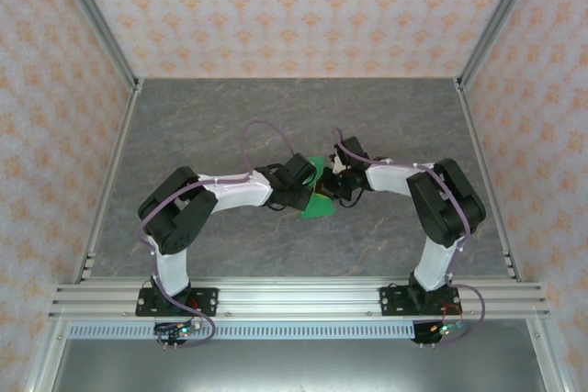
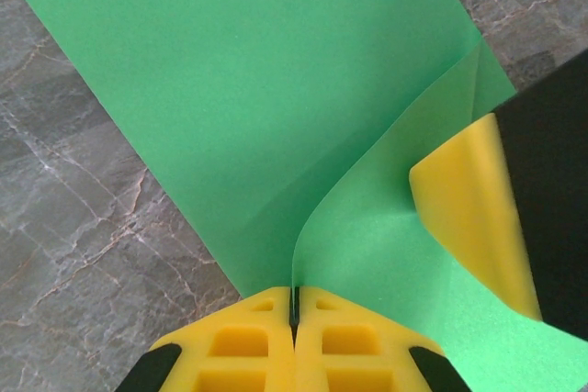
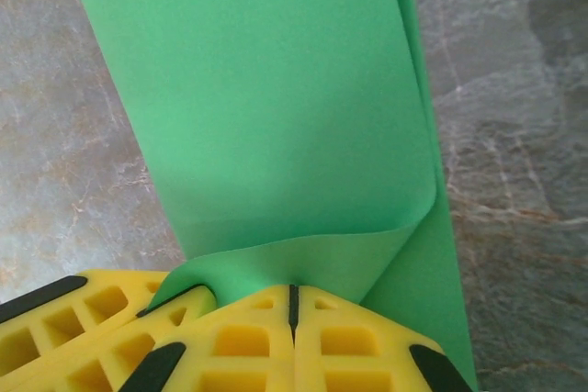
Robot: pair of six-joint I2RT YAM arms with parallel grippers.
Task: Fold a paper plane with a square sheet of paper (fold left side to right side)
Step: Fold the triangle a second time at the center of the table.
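My left gripper holds the flap's edge curled up off the sheet. It should let go and take the sheet's near corner [image 1: 304,217] while my right gripper keeps the flap down.
The square sheet of paper [image 1: 318,206] is bright green and lies on the table between the two arms, partly folded. One flap curls up off the flat part [image 2: 248,107]. My left gripper [image 2: 294,305] is shut, and the raised flap's edge runs into the seam between its yellow fingers. My right gripper [image 3: 294,293] is shut too, its tips against the curled flap [image 3: 303,259], with no paper visible in its seam. In the left wrist view a right finger [image 2: 464,208] rests against the flap. Both grippers [image 1: 310,192] [image 1: 334,190] meet over the sheet at mid-table.
The table [image 1: 276,117] is grey marble-patterned, fenced by aluminium rails [image 1: 110,172] at the sides and a patterned backdrop behind. The left gripper's fingers [image 3: 83,328] sit close beside the right gripper's, at lower left in the right wrist view.
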